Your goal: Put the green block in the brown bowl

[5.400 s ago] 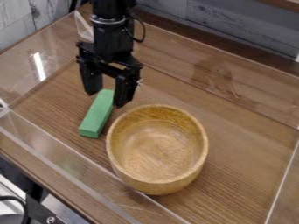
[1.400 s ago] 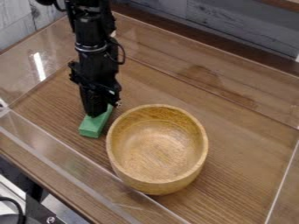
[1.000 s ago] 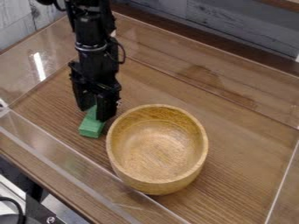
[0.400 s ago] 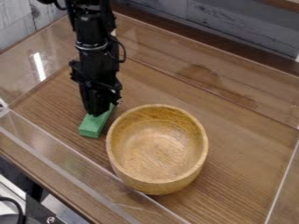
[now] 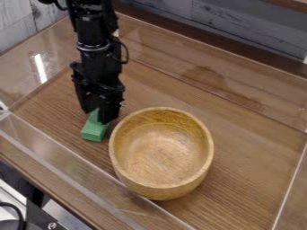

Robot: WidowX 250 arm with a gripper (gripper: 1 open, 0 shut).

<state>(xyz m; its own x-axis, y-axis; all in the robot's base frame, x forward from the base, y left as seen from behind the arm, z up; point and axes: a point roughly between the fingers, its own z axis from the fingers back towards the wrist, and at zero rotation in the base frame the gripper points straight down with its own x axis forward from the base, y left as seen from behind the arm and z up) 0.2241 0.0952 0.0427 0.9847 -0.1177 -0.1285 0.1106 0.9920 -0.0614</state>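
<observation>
My gripper should go a little lower and close on the green block (image 5: 96, 120) about where it is before it lifts, because it is already over the block, while the block's near end sticks out.
The green block (image 5: 92, 128) lies flat on the wooden table just left of the brown bowl (image 5: 161, 113), and only its near end shows below the arm. My gripper (image 5: 100, 115) points straight down over the block's far part. Its black fingers (image 5: 81, 101) stand apart on either side of the block, low by the table. I cannot tell whether the fingers touch the block. The bowl is upright and its hollow holds nothing.
A low clear plastic wall (image 5: 72, 193) runs along the table's front and left edges. A grey plank wall (image 5: 240, 22) stands behind the table. Bare wood table (image 5: 240, 90) stretches to the right of the arm and behind the bowl.
The fingers were spread a second ago, then closed together over the block, and now stand apart again. The arm has come down over the block, and the block has stayed where it was.
</observation>
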